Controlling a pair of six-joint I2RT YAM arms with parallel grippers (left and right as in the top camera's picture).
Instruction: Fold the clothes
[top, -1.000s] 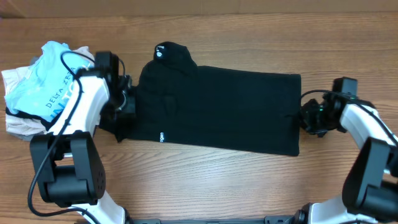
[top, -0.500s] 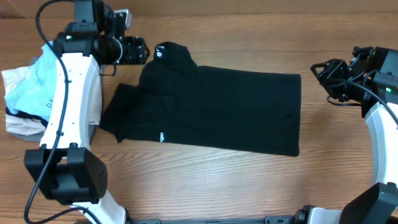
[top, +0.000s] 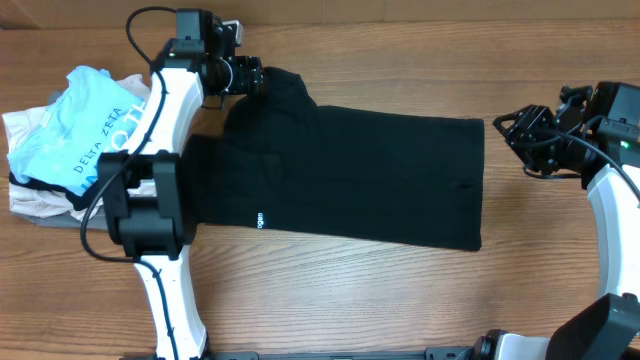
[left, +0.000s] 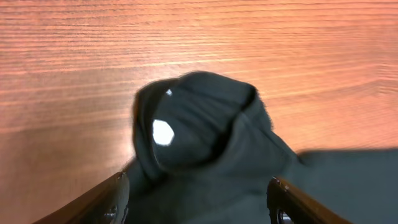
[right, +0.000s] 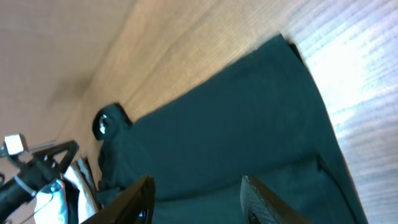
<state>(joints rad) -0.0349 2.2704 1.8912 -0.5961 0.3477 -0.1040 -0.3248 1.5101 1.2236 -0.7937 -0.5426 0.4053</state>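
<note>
The black shirt is bunched, its near edge slanting, so next my left gripper grabs the shirt's near corner (top: 206, 220) and pulls with my right gripper.
The black shirt (top: 350, 175) lies partly folded along the table's middle, with a bunched lump bearing a small white mark at its upper left (top: 275, 85). My left gripper (top: 252, 76) is open at that lump; in the left wrist view its fingers (left: 198, 198) straddle the black fabric (left: 205, 124) without closing. My right gripper (top: 512, 128) is open and empty, raised just right of the shirt's right edge. In the right wrist view its fingers (right: 199, 186) hang above the shirt (right: 236, 124).
A pile of garments with a light-blue "DELTA ZETA" shirt (top: 75, 125) on top lies at the table's left edge, beside the left arm. Bare wooden table (top: 350, 290) surrounds the black shirt.
My left gripper rose from the shirt's left edge to the back left, then moved right to the bunched lump. My right gripper lifted away from the shirt's right edge and opened.
</note>
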